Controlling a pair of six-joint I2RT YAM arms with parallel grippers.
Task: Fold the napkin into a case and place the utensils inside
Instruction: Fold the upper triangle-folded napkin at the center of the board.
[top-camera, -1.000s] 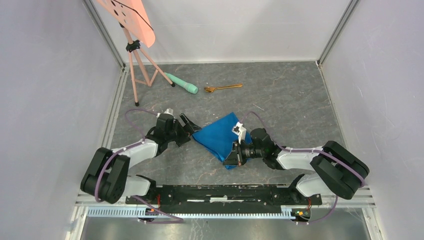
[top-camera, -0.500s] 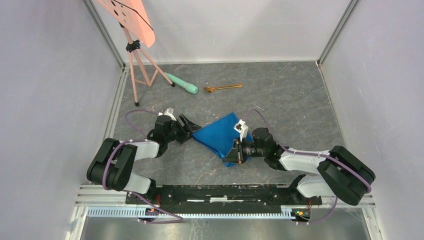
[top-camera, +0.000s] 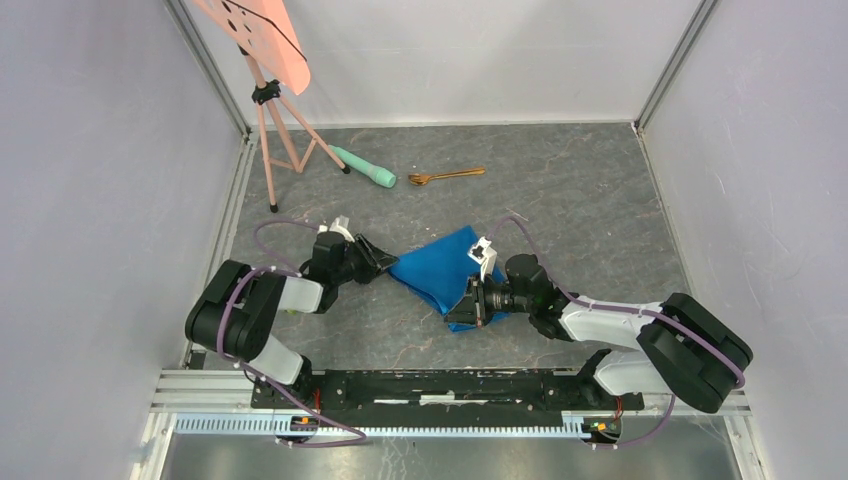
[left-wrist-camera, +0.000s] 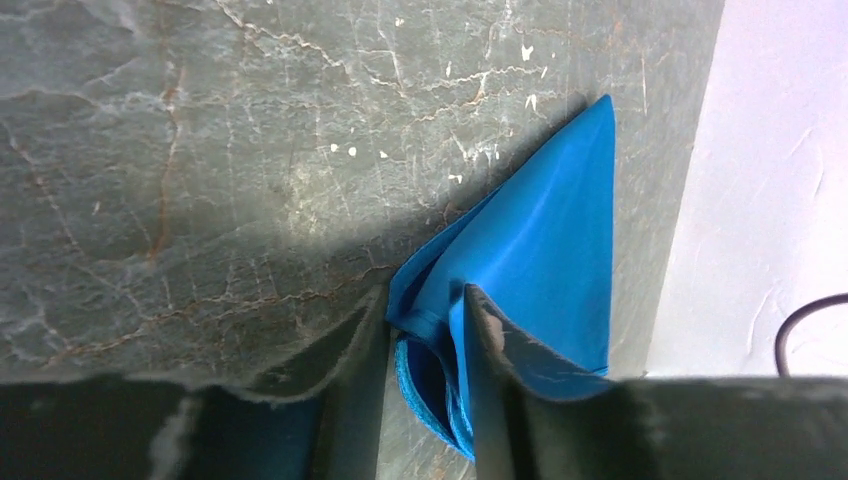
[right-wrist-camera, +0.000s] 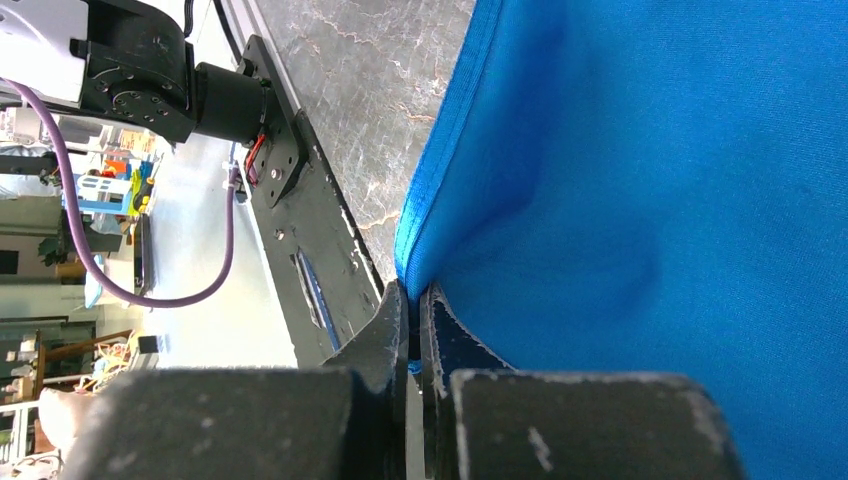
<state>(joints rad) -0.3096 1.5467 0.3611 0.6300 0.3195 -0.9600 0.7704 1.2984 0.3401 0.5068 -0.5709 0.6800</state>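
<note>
The napkin's doubled corner (top-camera: 398, 265) is bunched up in my left gripper with its layers gaping, so I will close that gripper right here to pinch the layers together, then turn it with the corner held.
The blue napkin (top-camera: 440, 270) lies folded into a rough triangle in the middle of the table. My left gripper (top-camera: 385, 262) is at its left corner. In the left wrist view the fingers (left-wrist-camera: 425, 300) straddle that doubled corner of the napkin (left-wrist-camera: 545, 230), narrowed round it with a gap still showing. My right gripper (top-camera: 464, 306) is shut on the napkin's near edge. The right wrist view shows the pinch (right-wrist-camera: 413, 295) on the hem of the napkin (right-wrist-camera: 650, 200). A copper-gold spoon (top-camera: 446, 175) lies on the table beyond, apart from both grippers.
A mint-green cylinder lies left of the spoon. A pink tripod (top-camera: 278, 150) stands at the back left. White walls enclose three sides, and the black base rail (top-camera: 440, 385) runs along the near edge.
My left gripper has slid right onto the napkin's left corner, and its jaws have narrowed from wide open. The right gripper keeps its pinch and has barely moved.
</note>
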